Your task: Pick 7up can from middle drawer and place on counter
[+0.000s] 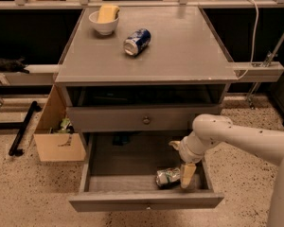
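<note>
I will grip the end of the 7up can [177,174] nearest the drawer's side, its other end sticking out from my fingers.
The 7up can [167,177], silvery with a green and white label and dented, lies on its side near the front right of the open middle drawer [113,162]. My gripper [181,161] is down inside the drawer just right of the can. It is open, and one pale finger [187,175] hangs close beside the can's right end. The other finger [174,144] sits farther back. Nothing is held. The counter [180,51] is the grey cabinet top above.
A blue can [136,41] lies on its side on the counter, beside a white bowl [104,22] holding a yellow sponge. A closed drawer front with a round knob [146,120] sits above the open drawer. A cardboard box [57,136] stands on the floor to the left.
</note>
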Robot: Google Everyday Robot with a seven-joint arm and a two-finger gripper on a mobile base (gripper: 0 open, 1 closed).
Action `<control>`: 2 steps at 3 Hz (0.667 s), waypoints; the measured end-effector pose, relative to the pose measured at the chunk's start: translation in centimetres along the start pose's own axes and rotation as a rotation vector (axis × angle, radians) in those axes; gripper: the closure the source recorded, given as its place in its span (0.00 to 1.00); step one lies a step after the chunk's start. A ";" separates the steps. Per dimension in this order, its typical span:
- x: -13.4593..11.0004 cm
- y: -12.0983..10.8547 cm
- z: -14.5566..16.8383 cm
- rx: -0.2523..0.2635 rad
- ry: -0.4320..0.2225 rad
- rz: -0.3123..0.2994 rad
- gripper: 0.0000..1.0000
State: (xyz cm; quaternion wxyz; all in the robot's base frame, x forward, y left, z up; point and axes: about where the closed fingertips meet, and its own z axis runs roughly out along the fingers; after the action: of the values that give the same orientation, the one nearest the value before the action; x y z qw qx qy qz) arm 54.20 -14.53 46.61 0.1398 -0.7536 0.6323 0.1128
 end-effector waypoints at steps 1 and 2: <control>0.4 -1.2 1.2 0.007 -0.028 -0.002 0.00; 1.3 -2.0 2.6 0.004 -0.042 -0.002 0.18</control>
State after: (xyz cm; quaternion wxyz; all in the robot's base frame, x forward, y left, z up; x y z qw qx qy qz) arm 56.37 -14.45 43.84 0.1546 -0.7516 0.6286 0.1270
